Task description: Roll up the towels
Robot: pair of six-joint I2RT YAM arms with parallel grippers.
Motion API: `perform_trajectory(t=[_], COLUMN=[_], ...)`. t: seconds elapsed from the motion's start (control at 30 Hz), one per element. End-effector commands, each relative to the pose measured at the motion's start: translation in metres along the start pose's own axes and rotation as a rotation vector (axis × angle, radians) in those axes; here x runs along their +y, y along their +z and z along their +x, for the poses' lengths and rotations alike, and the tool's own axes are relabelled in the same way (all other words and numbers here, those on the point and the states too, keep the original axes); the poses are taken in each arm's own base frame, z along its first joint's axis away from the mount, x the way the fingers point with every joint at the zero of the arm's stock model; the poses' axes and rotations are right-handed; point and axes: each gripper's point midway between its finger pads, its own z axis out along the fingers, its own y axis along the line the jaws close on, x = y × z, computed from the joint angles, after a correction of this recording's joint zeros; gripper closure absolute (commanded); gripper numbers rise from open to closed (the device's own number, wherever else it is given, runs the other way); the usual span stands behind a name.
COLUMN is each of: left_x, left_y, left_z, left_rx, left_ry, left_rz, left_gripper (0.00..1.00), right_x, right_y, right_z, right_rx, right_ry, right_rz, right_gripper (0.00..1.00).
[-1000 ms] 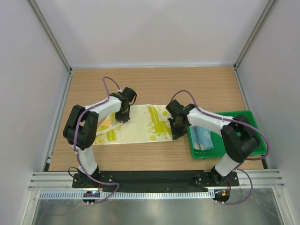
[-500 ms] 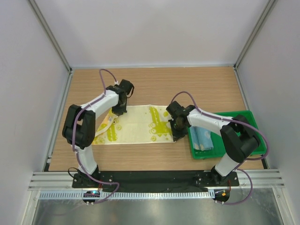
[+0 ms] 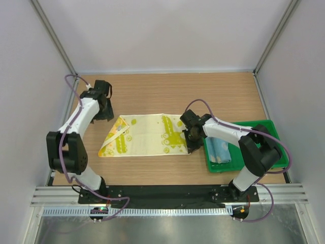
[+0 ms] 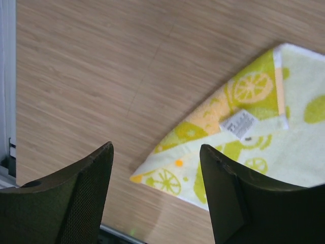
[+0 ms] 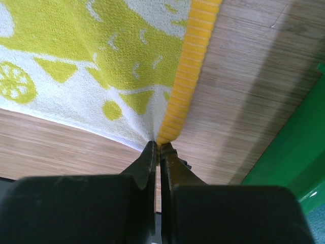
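The pale yellow towel's end is folded over, so next my left gripper takes the towel's turned-over corner [image 3: 128, 125] and flattens that end before rolling.
The pale yellow towel [image 3: 147, 134] with lime-green patches lies spread on the table, its left corner folded over onto itself. My left gripper [image 3: 104, 114] hovers open above bare wood, back and left of the towel, with nothing between its fingers [image 4: 84, 198]. In the left wrist view the folded towel corner [image 4: 244, 127] with its white label shows beyond the gripper [image 4: 157, 195]. My right gripper [image 5: 159, 148] is shut on the towel's near right corner, at the orange border [image 5: 195, 66]. The light blue towel [image 3: 221, 149] lies rolled in the green tray [image 3: 256, 126].
The green tray's wall [image 5: 297, 147] stands close to the right of my right gripper [image 3: 191, 146]. Grey walls and metal posts [image 3: 56, 43] enclose the wooden table [image 3: 167, 91]. The arms' base rail [image 3: 167, 193] runs along the near edge.
My left gripper opened, let go of the yellow towel's left end and swung away to the back left. That end now lies folded over. The right gripper has stayed put.
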Motion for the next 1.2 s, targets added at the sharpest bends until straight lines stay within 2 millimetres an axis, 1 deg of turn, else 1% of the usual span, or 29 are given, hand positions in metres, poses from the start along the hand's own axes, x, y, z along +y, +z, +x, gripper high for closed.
perform_trajectory(t=[0.0,0.03,0.07,0.1,0.13,0.2,0.23,0.3,0.33,0.37,0.4,0.43,0.5,0.53,0.57,0.73,0.8,0.93,1.07,1.17], left_x=[-0.013,-0.033,-0.042,-0.061,-0.071,-0.084,-0.098,-0.112,-0.12,-0.126,-0.128,-0.132,-0.134,-0.134,-0.136,-0.142,-0.142,-0.138,-0.133,-0.13], left_y=[-0.04,-0.046,-0.048,-0.056,-0.049,-0.043,-0.032,-0.023,-0.012,-0.008,-0.003,0.005,0.012,0.016,0.02,0.028,0.035,0.044,0.049,0.049], left_z=[0.012,0.009,0.012,0.016,0.019,0.025,0.031,0.033,0.036,0.038,0.039,0.041,0.04,0.04,0.041,0.036,0.037,0.036,0.038,0.041], left_rx=[-0.054,-0.078,-0.086,-0.106,-0.088,-0.058,-0.026,-0.005,0.021,0.038,0.046,0.063,0.062,0.063,0.068,0.066,0.075,0.077,0.093,0.106], left_ry=[-0.025,-0.007,0.019,0.088,0.122,0.183,0.219,0.238,0.245,0.246,0.248,0.255,0.255,0.255,0.257,0.253,0.256,0.259,0.257,0.258], left_rz=[0.17,0.268,0.29,0.317,0.302,0.28,0.275,0.286,0.283,0.293,0.287,0.275,0.259,0.251,0.245,0.238,0.216,0.181,0.164,0.155], left_gripper=[0.31,0.31,0.29,0.28,0.28,0.27,0.27,0.27,0.28,0.29,0.3,0.3,0.32,0.39,0.42,0.45,0.47,0.54,0.6,0.61], right_x=[0.003,0.003,0.003,0.004,0.005,0.008,0.008,0.009,0.008,0.007,0.007,0.007,0.006,0.006,0.006,0.005,0.004,0.002,0.0,0.001], right_y=[-0.009,-0.009,-0.007,-0.008,-0.005,-0.005,-0.004,-0.005,-0.004,-0.005,-0.005,-0.005,-0.006,-0.005,-0.006,-0.004,-0.003,-0.001,0.002,0.004], right_z=[-0.008,-0.009,-0.008,-0.009,-0.01,-0.011,-0.011,-0.012,-0.011,-0.012,-0.011,-0.01,-0.01,-0.009,-0.009,-0.006,-0.005,-0.002,0.0,0.0], right_rx=[-0.031,-0.032,-0.03,-0.031,-0.026,-0.025,-0.024,-0.027,-0.027,-0.03,-0.026,-0.025,-0.027,-0.024,-0.022,-0.014,-0.011,-0.004,0.003,0.007], right_ry=[-0.021,-0.021,-0.023,-0.021,-0.021,-0.02,-0.017,-0.016,-0.012,-0.012,-0.011,-0.014,-0.014,-0.012,-0.011,-0.013,-0.016,-0.023,-0.023,-0.022], right_rz=[-0.009,-0.009,-0.008,-0.012,-0.015,-0.02,-0.023,-0.024,-0.02,-0.018,-0.015,-0.014,-0.012,-0.012,-0.016,-0.014,-0.014,-0.005,-0.001,-0.003], right_gripper=[0.99,0.99,0.99,0.99,0.99,0.99,0.99,0.99,0.99,0.99,0.99,0.99,0.99,0.99,0.99,0.99,0.99,0.99,0.99,0.99])
